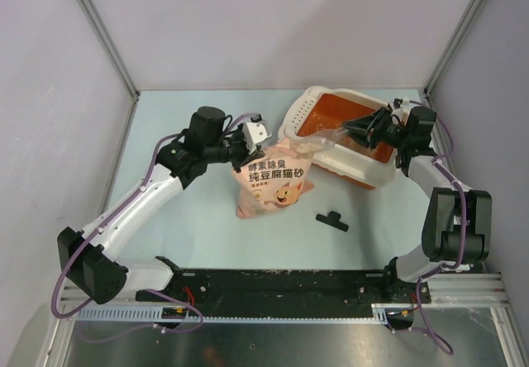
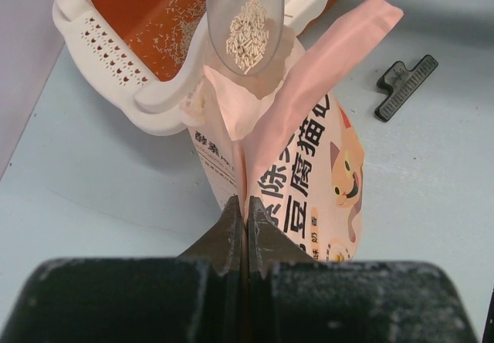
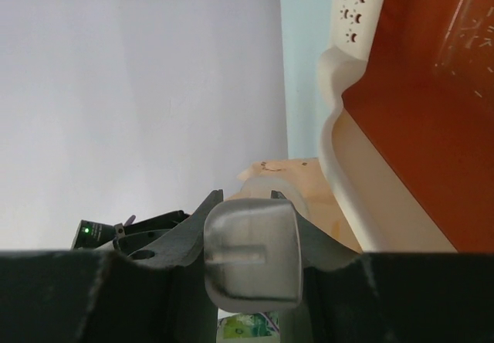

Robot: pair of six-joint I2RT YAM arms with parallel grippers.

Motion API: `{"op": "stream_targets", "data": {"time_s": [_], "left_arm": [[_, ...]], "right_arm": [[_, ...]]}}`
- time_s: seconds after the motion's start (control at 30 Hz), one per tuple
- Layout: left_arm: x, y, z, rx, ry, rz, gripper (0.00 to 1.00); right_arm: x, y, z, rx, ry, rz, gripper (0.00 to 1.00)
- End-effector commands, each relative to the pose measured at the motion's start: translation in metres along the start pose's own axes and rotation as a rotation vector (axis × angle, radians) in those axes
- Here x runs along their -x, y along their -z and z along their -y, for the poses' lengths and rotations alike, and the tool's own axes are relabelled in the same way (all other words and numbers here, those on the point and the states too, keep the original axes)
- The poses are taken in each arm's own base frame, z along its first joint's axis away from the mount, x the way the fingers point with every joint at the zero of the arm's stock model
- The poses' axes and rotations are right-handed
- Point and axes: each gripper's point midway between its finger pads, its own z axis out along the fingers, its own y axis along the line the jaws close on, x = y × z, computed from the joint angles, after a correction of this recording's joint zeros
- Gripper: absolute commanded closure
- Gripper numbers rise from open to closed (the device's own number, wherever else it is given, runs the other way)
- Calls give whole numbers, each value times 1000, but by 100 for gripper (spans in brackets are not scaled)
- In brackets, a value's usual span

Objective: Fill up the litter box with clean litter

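My right gripper needs to put the clear scoop, now held over the litter box, down on the table (image 1: 392,205) between the litter box and the table's front edge.
The litter box (image 1: 374,162) is cream-white with an orange inside and lies at the back right. A few grains of clean litter are scattered on its orange floor (image 2: 147,15). My right gripper (image 1: 364,127) is over the box, shut on the handle (image 3: 251,254) of a clear scoop (image 1: 326,141). The scoop's bowl (image 2: 245,3) holds a heap of clean litter (image 2: 247,38) above the open mouth of the pink bag (image 1: 273,181), beside the box's perforated end (image 2: 108,53). My left gripper (image 2: 247,202) is shut on the bag's top edge and holds it up.
A black bag clip (image 1: 332,220) lies on the table right of the bag, and it also shows in the left wrist view (image 2: 405,86). Grey walls enclose the table on the left, back and right. The box rim (image 3: 340,127) is close to the right gripper.
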Motion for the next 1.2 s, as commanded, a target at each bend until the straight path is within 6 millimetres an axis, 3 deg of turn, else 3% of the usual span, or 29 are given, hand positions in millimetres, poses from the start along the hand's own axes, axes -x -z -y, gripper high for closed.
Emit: {"op": "stream_targets", "data": {"time_s": [0.0,0.1,0.3,0.53,0.7,0.73,0.8,0.83,0.9,1.0,1.17], "left_arm": [[33,4,-11,25,-77,80,100],[31,3,-13,30,-85,73,100],[25,-1,-11,19,-86,60,100],[26,-5,-14,15,-92,58,100],[30,-6,-13,-1,-97,70,100],[31,-6,-12,-2,-98,74,100],[31,-6,-10,-12,-98,78,100],[32,-4,-9,-13,-102,83,100],[31,-3,-6,-22,-104,85,100],[32,2,0,-38,-110,101,100],[34,6,11,-75,-116,128,100]], "right_arm": [[2,3,-20,67,49,-9,100],[9,11,-24,65,55,10,100],[45,38,-30,74,71,105,100],[107,75,-38,93,165,279,100],[161,110,-21,-5,245,470,100],[169,115,-24,-27,280,501,100],[184,125,-13,-151,359,565,100],[189,130,-28,-174,433,592,100],[194,136,-27,-310,549,634,100],[194,145,-54,-412,739,685,100],[175,117,-83,-505,1022,646,100]]}}
